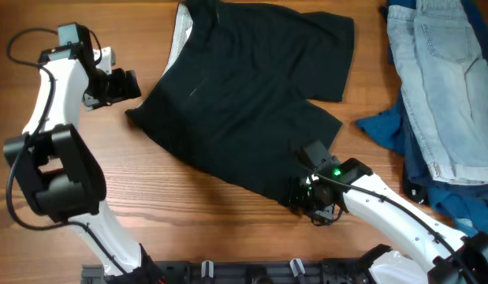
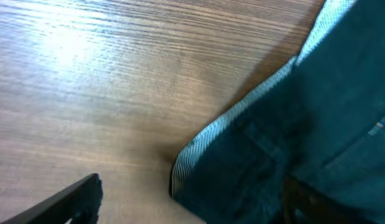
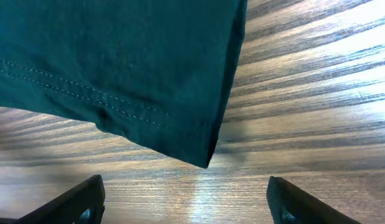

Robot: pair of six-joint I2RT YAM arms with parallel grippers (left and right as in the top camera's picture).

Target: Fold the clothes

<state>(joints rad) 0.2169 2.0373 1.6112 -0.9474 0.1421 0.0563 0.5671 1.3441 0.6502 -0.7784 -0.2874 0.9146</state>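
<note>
Next, my left gripper takes the waistband corner (image 1: 138, 116) because the black shorts' near side edge runs from there to the leg corner at my right gripper, and then both grippers should lift that edge together for folding.
A pair of black shorts lies spread across the middle of the wooden table. My left gripper (image 1: 132, 85) is open at the shorts' left edge; in the left wrist view a waistband corner (image 2: 198, 155) lies between the open fingers (image 2: 192, 199). My right gripper (image 1: 305, 192) is open at the shorts' lower hem corner. In the right wrist view that hem corner (image 3: 204, 149) sits just ahead of the wide-open fingers (image 3: 186, 202), which rest apart from the cloth over bare wood.
A pile of clothes lies at the right: light denim jeans (image 1: 441, 71) on top of a dark blue garment (image 1: 393, 126). A black rail (image 1: 251, 272) runs along the table's front edge.
</note>
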